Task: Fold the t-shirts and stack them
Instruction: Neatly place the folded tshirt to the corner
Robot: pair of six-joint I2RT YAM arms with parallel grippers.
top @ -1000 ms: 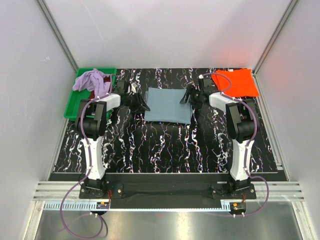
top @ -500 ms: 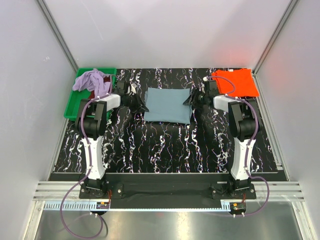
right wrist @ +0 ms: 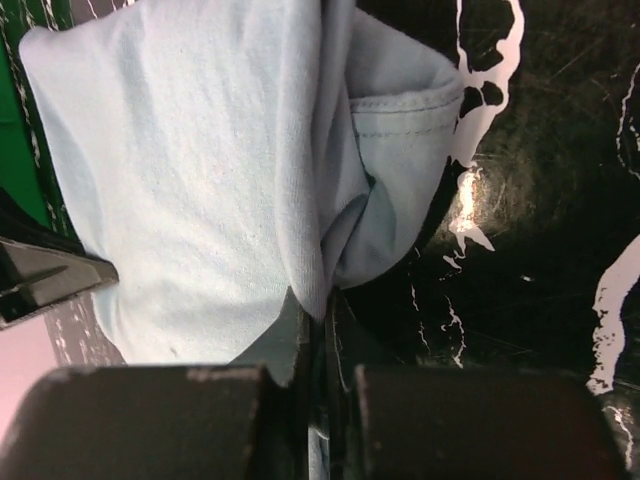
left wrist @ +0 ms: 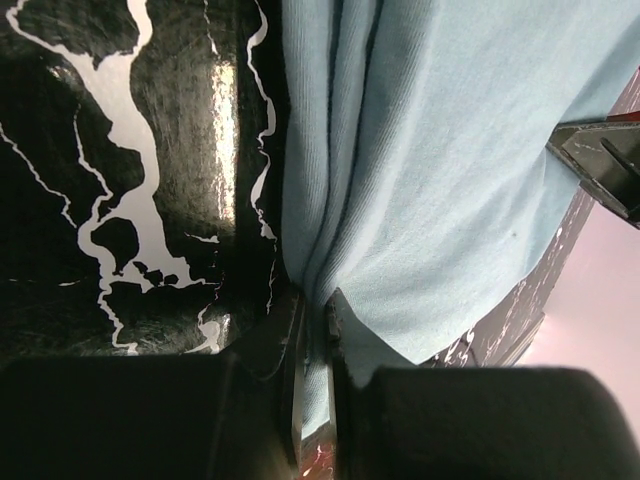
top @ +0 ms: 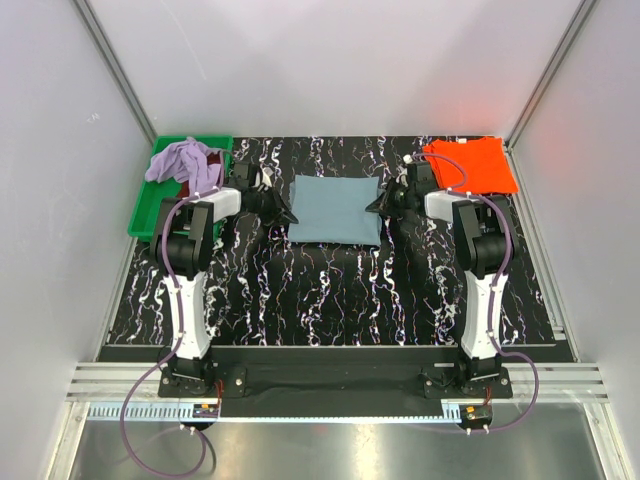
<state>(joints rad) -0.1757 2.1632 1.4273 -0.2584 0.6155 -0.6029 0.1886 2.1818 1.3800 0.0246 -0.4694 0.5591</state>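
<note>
Next, my right gripper releases the blue-grey t-shirt, now flat in the table's middle, on top of the folded orange t-shirt [top: 467, 165], so that I lay it squarely over that one.
A folded dusty blue-grey t-shirt [top: 336, 209] lies flat in the middle of the black marbled table. My left gripper [top: 291, 215] is shut on its left edge, where the blue-grey t-shirt [left wrist: 450, 180] bunches between the jaws of the left gripper [left wrist: 315, 310]. My right gripper [top: 378, 205] is shut on the right edge; the blue-grey t-shirt [right wrist: 200, 170] puckers into the right gripper [right wrist: 322, 310]. A folded bright orange t-shirt [top: 472, 163] lies at the back right. A lavender t-shirt [top: 180, 158] is heaped over a dark maroon one [top: 188, 189] in the tray.
A green plastic tray [top: 145, 212] stands at the back left corner of the table. White walls with metal rails close in both sides and the back. The opposite gripper's tip shows at the edge of each wrist view.
Both grippers have shut on the blue-grey t-shirt's side edges, the left one first. The right gripper moved down at the shirt's right edge while closing.
</note>
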